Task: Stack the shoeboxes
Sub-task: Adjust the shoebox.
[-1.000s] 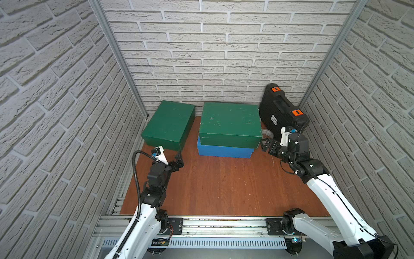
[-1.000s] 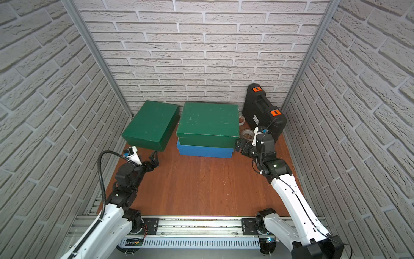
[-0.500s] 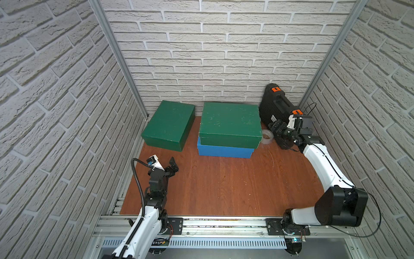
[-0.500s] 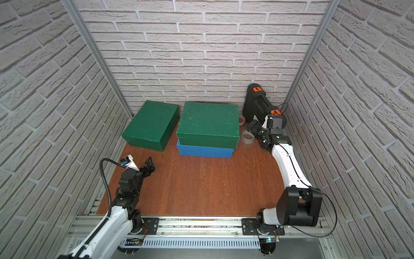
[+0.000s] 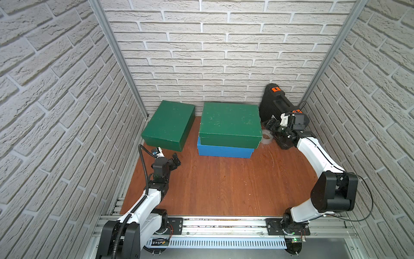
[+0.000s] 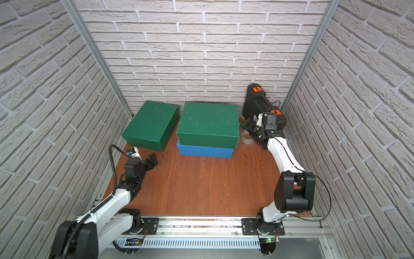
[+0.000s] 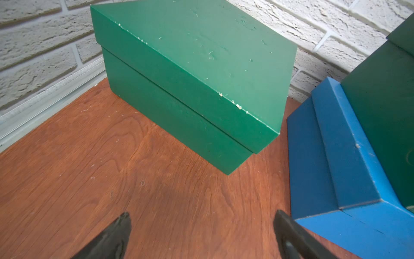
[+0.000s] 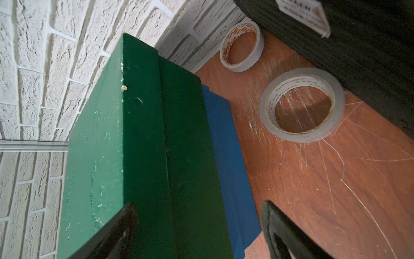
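Note:
Next, I close my left gripper on the near side of the lid (image 5: pixel 155 141) (image 7: pixel 156 66) of the green shoebox that sits apart from the stack.
Both top views show a dark green shoebox (image 5: pixel 230 124) (image 6: pixel 207 125) lying on a blue shoebox (image 5: pixel 224 151) (image 6: pixel 205 151) at the back middle. Another green shoebox (image 5: pixel 170 125) (image 6: pixel 151 125) sits on the floor to their left. My left gripper (image 5: pixel 176 159) (image 6: pixel 153 160) (image 7: pixel 201 215) hovers open in front of that box, apart from it and holding nothing. My right gripper (image 5: pixel 272 123) (image 6: pixel 247 124) (image 8: pixel 199 204) is open and turned on its side at the right end of the stack. The stack's end (image 8: pixel 179 157) shows between the jaws.
A black case (image 5: pixel 277 105) (image 6: pixel 257 101) (image 8: pixel 369 56) with orange latches leans in the back right corner behind my right wrist. A grey tape roll (image 5: pixel 266 136) (image 8: pixel 302 105) and a white one (image 8: pixel 240 44) lie between the case and the stack. Brick walls close three sides.
The right arm has folded its elbow back and down; its gripper shifted slightly toward the black case and its jaws narrowed a little. The left gripper has come down and shifted slightly.

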`<state>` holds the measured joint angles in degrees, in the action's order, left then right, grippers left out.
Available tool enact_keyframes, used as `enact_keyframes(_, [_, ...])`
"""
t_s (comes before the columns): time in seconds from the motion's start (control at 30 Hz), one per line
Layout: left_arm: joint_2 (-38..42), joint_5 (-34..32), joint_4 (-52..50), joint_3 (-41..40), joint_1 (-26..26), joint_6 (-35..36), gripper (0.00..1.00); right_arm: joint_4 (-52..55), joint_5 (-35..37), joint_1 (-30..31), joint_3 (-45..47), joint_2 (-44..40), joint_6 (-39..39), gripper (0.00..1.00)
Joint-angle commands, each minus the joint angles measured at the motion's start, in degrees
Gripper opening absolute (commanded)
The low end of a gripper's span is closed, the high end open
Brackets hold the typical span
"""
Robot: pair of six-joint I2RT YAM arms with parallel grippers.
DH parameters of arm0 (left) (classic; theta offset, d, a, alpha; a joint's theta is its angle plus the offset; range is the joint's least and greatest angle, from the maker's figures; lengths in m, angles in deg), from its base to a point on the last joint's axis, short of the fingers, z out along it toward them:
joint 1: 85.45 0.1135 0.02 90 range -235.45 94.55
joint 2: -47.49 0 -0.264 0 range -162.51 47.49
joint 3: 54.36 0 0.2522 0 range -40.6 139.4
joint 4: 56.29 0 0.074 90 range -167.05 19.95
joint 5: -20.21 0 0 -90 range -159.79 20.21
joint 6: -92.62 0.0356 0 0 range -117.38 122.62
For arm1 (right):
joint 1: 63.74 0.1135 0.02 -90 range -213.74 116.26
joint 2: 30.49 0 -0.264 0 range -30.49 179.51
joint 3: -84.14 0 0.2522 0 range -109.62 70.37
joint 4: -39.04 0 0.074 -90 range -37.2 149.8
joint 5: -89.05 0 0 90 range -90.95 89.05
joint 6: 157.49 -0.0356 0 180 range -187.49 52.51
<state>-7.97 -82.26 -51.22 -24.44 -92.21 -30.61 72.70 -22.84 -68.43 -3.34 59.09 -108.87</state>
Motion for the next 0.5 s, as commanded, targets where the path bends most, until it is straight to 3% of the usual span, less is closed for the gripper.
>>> enact_keyframes(0.0, [0.31, 0.34, 2.42, 0.54, 0.28, -0.25, 0.98, -1.71, -0.79, 1.15, -2.18, 0.90, 0.26, 0.87])
enact_keyframes(0.47, [0.09, 0.51, 2.45, 0.64, 0.29, -0.25, 0.98, 0.85, 0.93, 2.36, -6.33, 3.31, 1.11, 0.87])
